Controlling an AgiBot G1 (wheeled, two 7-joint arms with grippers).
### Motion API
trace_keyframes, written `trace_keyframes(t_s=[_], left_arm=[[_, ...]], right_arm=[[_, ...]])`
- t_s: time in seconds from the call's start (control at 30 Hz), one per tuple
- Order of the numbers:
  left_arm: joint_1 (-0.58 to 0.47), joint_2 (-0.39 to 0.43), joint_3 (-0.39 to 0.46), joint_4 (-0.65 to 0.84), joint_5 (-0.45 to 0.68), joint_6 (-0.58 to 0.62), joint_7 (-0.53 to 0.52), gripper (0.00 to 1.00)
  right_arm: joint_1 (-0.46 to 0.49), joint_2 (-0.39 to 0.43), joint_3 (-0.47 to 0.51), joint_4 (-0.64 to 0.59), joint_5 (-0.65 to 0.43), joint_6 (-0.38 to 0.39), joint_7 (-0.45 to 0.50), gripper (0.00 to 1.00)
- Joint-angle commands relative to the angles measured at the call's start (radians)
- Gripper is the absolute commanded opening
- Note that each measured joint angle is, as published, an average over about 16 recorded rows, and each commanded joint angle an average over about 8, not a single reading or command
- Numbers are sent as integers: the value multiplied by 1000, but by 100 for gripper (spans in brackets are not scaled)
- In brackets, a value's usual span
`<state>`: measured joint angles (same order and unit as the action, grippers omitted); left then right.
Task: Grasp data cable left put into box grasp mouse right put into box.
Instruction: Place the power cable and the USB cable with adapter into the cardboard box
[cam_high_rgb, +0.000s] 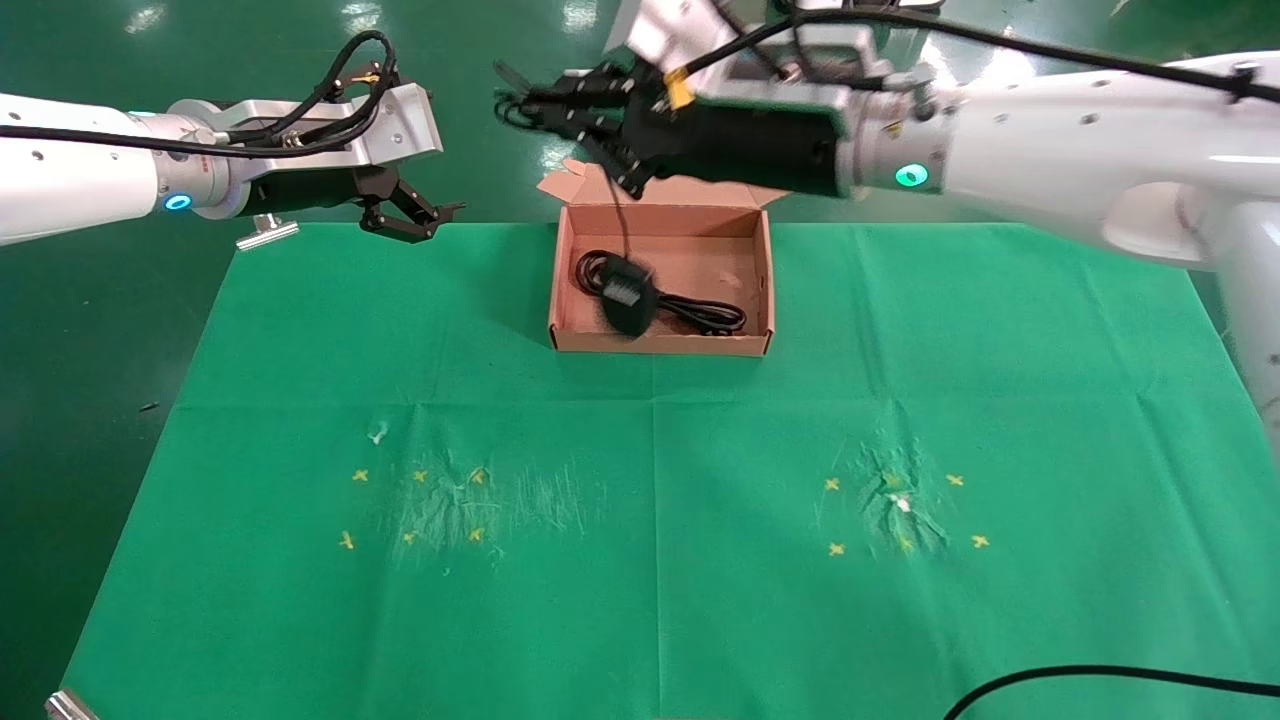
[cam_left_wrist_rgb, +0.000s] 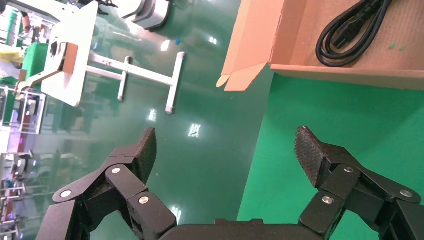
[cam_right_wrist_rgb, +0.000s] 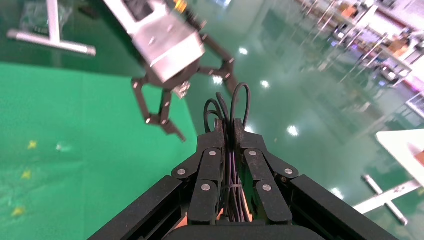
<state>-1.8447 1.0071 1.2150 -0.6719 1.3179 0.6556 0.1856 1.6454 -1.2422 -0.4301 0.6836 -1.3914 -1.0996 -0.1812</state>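
Observation:
The robot's right gripper needs to release the black mouse by the near side inside the brown cardboard box (cam_high_rgb: 631, 312). The mouse now hangs down into the box.
The brown cardboard box (cam_high_rgb: 660, 345) stands at the far middle of the green cloth. The data cable (cam_high_rgb: 705, 312) lies coiled inside it and also shows in the left wrist view (cam_left_wrist_rgb: 350, 35). My right gripper (cam_high_rgb: 520, 100) hovers above the box's far left corner, shut on the mouse's bundled thin cord (cam_right_wrist_rgb: 227, 107). The black mouse (cam_high_rgb: 627, 295) hangs from that cord down into the box, over the cable's left end. The right wrist view shows the closed gripper (cam_right_wrist_rgb: 227, 125) with cord loops sticking out. My left gripper (cam_high_rgb: 425, 215) is open and empty at the cloth's far left edge (cam_left_wrist_rgb: 225, 140).
The green cloth (cam_high_rgb: 650, 520) covers the table, with yellow crosses and scuffed patches at near left (cam_high_rgb: 440, 500) and near right (cam_high_rgb: 900, 505). A loose black cable (cam_high_rgb: 1100, 675) crosses the near right corner. The box's small flaps (cam_left_wrist_rgb: 240, 80) stick out on its far side.

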Motion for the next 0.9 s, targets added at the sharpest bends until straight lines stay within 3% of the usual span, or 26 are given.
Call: trace_keyframes(t_s=[0.03, 0.4, 0.7, 0.9], left_arm=[[2, -9, 8, -24, 12, -9, -24, 100], [2, -36, 39, -102, 63, -41, -119, 100], [1, -49, 55, -140, 92, -56, -169, 100], [1, -54, 61, -154, 102, -61, -187, 100]], right_arm=[[8, 2, 15, -19, 27, -18, -22, 0], [19, -13, 9, -133, 32, -62, -84, 0], [0, -42, 1, -237, -14, 72, -161, 2], [-30, -51, 15, -292, -6, 133, -219, 76]])
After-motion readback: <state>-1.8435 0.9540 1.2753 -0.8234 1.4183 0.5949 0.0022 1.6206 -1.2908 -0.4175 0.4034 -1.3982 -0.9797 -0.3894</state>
